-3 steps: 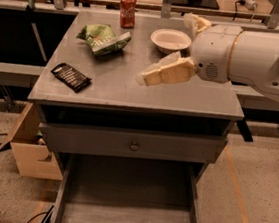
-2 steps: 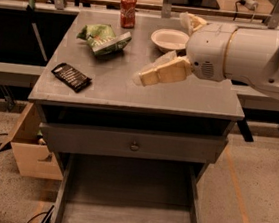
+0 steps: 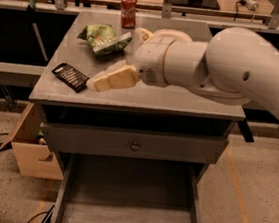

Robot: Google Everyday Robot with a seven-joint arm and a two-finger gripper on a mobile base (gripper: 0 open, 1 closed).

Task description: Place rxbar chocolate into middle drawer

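Observation:
The rxbar chocolate has a near end [image 3: 79, 82], which is the one closer to the front edge of the tabletop. Next, I close my gripper on that end.
The rxbar chocolate [image 3: 70, 77] is a flat black wrapper with white lettering, lying at the front left of the grey tabletop [image 3: 180, 105]. My gripper [image 3: 101, 82] is just to its right, low over the tabletop, its cream tip pointing left at the bar and close to the bar's right end. The large white arm [image 3: 225, 68] reaches in from the right. The middle drawer [image 3: 127, 218] is pulled out at the bottom of the cabinet, and its plain grey floor is bare.
A green chip bag [image 3: 105, 39] lies at the back left of the tabletop, with a red soda can [image 3: 129, 4] behind it. A closed drawer front with a round knob [image 3: 134, 145] sits above the open drawer. A cardboard box [image 3: 30, 146] stands on the floor at the left.
My arm and gripper have moved left and toward the front of the tabletop, closing in on the rxbar. The bar, bag and can have not moved.

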